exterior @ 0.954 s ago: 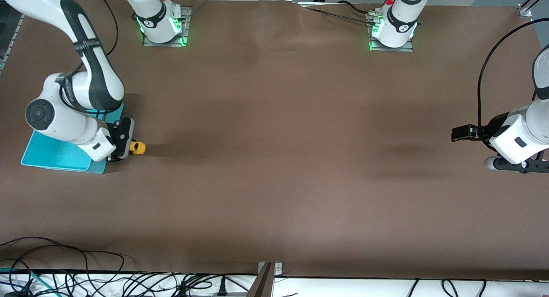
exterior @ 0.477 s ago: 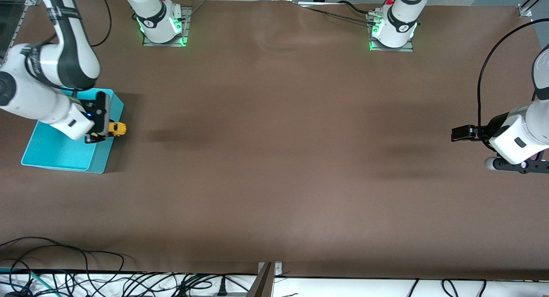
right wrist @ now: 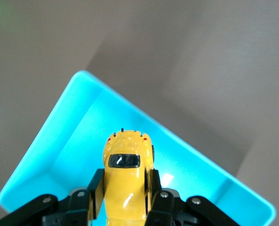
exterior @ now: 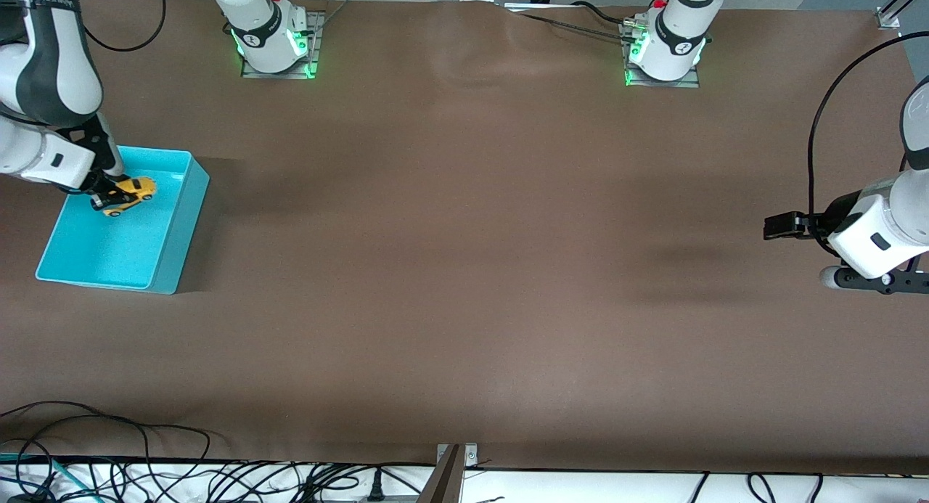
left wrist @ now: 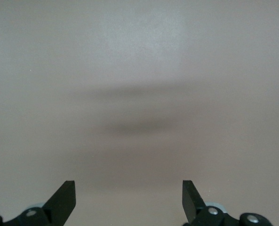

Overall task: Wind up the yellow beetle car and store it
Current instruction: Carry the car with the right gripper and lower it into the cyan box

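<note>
I need to use my right gripper to set the yellow beetle car down on the turquoise bin's bottom, toward its arm-base end [exterior: 136, 197] [right wrist: 91, 172]. The car now hangs above the bin's inside.
The yellow beetle car [exterior: 128, 194] hangs in the air over the inside of the turquoise bin [exterior: 170, 260], at the right arm's end of the table. My right gripper [exterior: 109, 194] is shut on the car's sides. In the right wrist view the yellow beetle car [right wrist: 126, 169] sits between the two black fingers [right wrist: 96, 189], its dark window up, with the turquoise bin [right wrist: 59, 136] below it. My left gripper [exterior: 780, 226] waits open over bare table at the left arm's end; in its wrist view the left gripper [left wrist: 129, 197] holds nothing.
The brown table cover [exterior: 464, 271] spreads between the two arms. Both arm bases [exterior: 272, 35] stand along the table's edge farthest from the front camera. Loose cables [exterior: 145, 474] lie past the table's nearest edge.
My right gripper has carried the car from beside the bin's corner, across its rim, to over the bin's inside. The left arm has not moved.
</note>
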You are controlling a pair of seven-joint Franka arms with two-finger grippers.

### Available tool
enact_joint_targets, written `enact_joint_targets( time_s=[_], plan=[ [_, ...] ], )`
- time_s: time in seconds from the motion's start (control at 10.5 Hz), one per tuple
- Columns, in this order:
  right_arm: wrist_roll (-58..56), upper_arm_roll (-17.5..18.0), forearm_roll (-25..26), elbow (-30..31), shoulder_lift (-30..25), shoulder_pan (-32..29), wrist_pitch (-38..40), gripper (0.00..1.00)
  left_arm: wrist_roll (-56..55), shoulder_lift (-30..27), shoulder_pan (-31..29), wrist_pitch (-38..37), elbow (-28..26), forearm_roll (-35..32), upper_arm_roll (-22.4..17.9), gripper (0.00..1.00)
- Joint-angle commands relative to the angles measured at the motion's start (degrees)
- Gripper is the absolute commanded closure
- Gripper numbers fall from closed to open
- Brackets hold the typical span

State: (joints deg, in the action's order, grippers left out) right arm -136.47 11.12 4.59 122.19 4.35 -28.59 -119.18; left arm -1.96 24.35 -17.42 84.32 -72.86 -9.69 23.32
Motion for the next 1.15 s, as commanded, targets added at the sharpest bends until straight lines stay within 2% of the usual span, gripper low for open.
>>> enact_joint_targets(
  time_s=[0.0, 0.57, 1.05],
  plan=[
    [-8.7, 0.9, 1.9, 1.4, 1.5, -4.2, -2.4, 1.00, 1.3, 0.4, -0.1, -1.0, 1.1, 0.4, -0.3, 0.00],
    [-18.8, 0.8, 2.2, 2.4, 9.1, -9.5, -10.4, 1.00, 1.3, 0.8, -0.2, -1.0, 1.1, 0.5, -0.3, 0.00],
    [-20.9, 0.6, 2.2, 3.5, 13.0, -12.1, -15.3, 1.00, 1.3, 0.9, -0.2, -1.0, 1.1, 0.5, -0.3, 0.00]
  ],
)
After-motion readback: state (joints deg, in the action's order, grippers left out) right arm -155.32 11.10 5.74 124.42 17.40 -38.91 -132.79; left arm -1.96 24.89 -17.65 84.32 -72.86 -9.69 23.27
